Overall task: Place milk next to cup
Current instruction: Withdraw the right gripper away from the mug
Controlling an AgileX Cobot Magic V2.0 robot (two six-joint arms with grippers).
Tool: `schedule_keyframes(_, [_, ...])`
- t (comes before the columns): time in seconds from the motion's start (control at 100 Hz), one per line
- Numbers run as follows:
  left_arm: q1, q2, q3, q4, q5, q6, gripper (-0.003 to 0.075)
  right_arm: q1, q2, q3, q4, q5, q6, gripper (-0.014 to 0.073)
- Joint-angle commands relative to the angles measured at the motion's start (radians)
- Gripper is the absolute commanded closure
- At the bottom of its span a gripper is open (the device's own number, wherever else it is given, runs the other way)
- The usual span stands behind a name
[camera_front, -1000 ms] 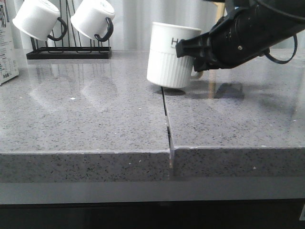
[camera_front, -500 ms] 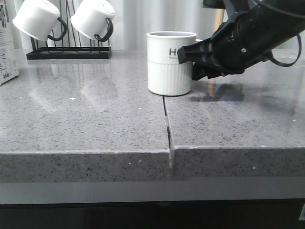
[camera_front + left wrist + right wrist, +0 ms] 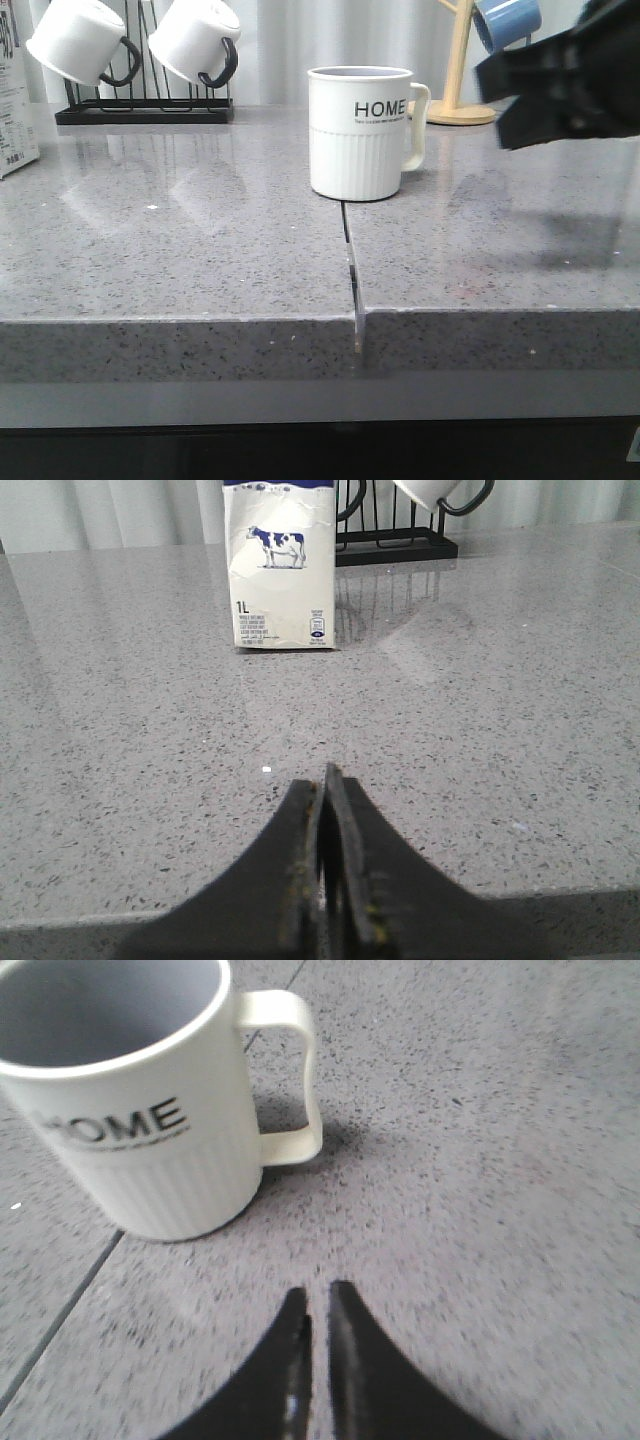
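The milk carton has a blue top. My left gripper will close on the upper sides (image 3: 9, 22) (image 3: 280, 494) of the carton, near that top.
The cup (image 3: 360, 130), a white ribbed mug reading "HOME", stands upright at the middle of the grey counter with its handle to the right; it also shows in the right wrist view (image 3: 130, 1100). The milk (image 3: 280, 570), a white 1L carton with a cow picture, stands far left, cut by the frame edge in the front view (image 3: 14, 110). My right gripper (image 3: 497, 100) hovers to the right of the cup, clear of the handle, jaws a little apart and empty (image 3: 318, 1295). My left gripper (image 3: 322, 778) is shut and empty, low over the counter, well short of the milk.
A black rack (image 3: 145, 110) with two white, black-handled mugs stands at the back left. A blue mug (image 3: 508, 20) hangs on a wooden stand (image 3: 458, 70) at the back right. A seam (image 3: 350, 260) runs from under the cup to the counter's front edge.
The cup was tilted and lifted in my right gripper, then set down upright. My right gripper has let go of it and drawn back to the right.
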Motion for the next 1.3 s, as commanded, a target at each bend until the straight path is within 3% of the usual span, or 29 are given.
schedule_keyframes(0.0, [0.004,-0.031,0.037,-0.005,-0.08,-0.009,0.0741,-0.003,-0.131,0.035,-0.006,-0.043,-0.007,0.0655])
schedule_keyframes(0.76, [0.004,-0.031,0.037,-0.005,-0.117,-0.009,0.0741,-0.003,-1.043,0.239,0.002,0.445,-0.006,0.0662])
schedule_keyframes(0.96, [0.004,-0.031,0.016,-0.013,-0.264,-0.009,0.0741,-0.003,-1.112,0.254,0.002,0.506,-0.006,0.0662])
schedule_keyframes(1.29, [0.004,0.18,-0.26,-0.005,-0.114,-0.009,0.0741,-0.003,-1.112,0.255,0.002,0.516,-0.006,0.0662])
